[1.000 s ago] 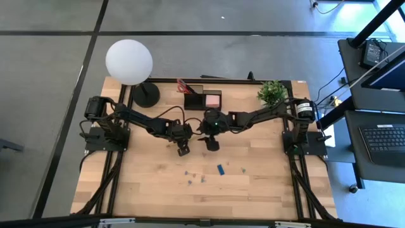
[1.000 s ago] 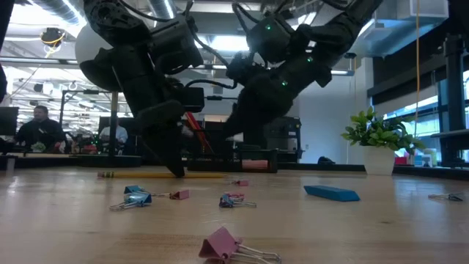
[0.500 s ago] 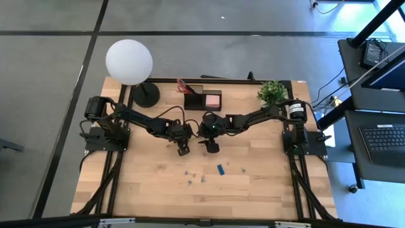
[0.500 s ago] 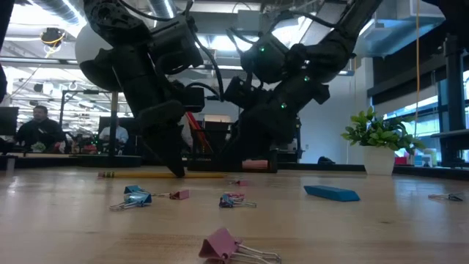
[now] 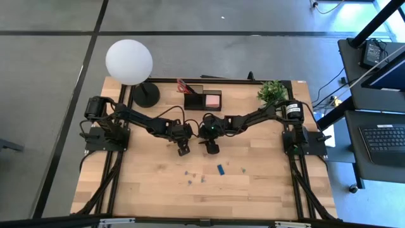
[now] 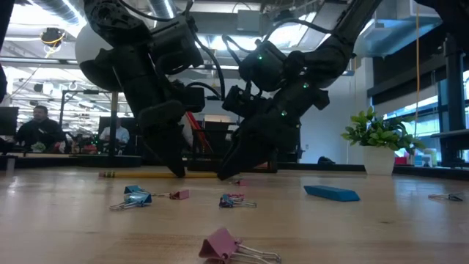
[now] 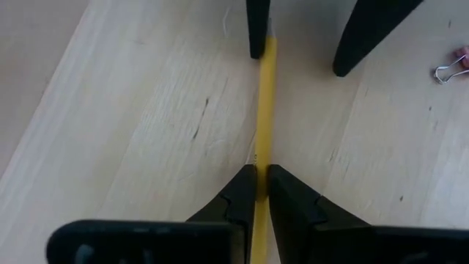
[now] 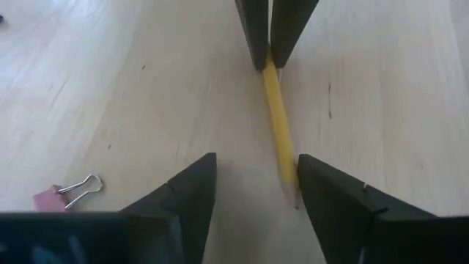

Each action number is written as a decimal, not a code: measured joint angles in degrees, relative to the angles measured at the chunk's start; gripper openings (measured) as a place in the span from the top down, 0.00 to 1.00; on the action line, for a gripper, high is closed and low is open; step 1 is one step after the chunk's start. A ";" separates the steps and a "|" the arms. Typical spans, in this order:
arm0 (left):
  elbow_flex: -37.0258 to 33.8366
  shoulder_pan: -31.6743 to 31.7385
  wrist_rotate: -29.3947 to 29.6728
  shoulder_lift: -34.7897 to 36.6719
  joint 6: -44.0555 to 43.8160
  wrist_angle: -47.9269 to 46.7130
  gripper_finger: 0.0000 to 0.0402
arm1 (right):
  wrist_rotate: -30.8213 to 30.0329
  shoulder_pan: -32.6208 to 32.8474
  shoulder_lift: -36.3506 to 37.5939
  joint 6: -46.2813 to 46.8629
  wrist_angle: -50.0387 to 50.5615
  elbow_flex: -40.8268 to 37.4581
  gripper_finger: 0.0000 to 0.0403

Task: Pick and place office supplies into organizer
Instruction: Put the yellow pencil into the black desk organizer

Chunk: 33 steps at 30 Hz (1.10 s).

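Note:
My left gripper pinches the pencil mid-shaft, close beside my right gripper at the tip, so next my left gripper opens and takes the pencil's eraser end [image 6: 105, 174].
A thin yellow pencil [image 7: 262, 110] lies flat on the wooden table, its eraser end [image 6: 107, 174] toward the table's left. My left gripper [image 7: 261, 187] is shut on it, near the table's middle [image 5: 183, 151]. My right gripper [image 8: 253, 194] is open and low at the table [image 6: 229, 176]. Its fingers stand on either side of the pencil's tip end [image 8: 292, 172]; I cannot tell whether one of them touches it. The black organizer [image 5: 202, 100] stands at the far edge, with red scissors [image 5: 183, 85] and a pink pad [image 5: 213, 99] in it. My left gripper pinches the pencil's shaft [image 7: 261, 158] between its two fingers. They come from above, pointing down, and lie across the pencil. The pencil stays level along the table top.
A blue block [image 5: 220, 169] and several small clips [image 6: 135, 196] [image 6: 233, 199] [image 6: 229, 246] lie nearer the table's near edge. The lamp with white globe [image 5: 130, 60] stands at the far left corner, the potted plant [image 5: 272, 92] at the far right. People sit in the room behind.
My right gripper has come down to the table and moved a little toward the table's left, ending with its open fingers around the pencil's tip end. The pencil has stayed in place.

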<state>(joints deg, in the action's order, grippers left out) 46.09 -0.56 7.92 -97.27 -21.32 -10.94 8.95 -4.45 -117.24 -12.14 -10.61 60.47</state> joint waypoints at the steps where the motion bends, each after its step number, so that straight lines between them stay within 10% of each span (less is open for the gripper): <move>1: 0.00 0.00 -0.02 0.02 0.02 0.00 0.92 | -0.06 0.00 -0.03 -0.05 0.00 0.00 0.55; 33: 0.07 0.01 -2.23 0.04 1.13 0.16 0.80 | -3.67 -0.24 -0.16 -3.08 1.51 -0.09 0.96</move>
<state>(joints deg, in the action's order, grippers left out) 46.15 -0.55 5.69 -97.23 -20.19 -10.78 5.28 -4.69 -117.40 -15.22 -9.11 60.38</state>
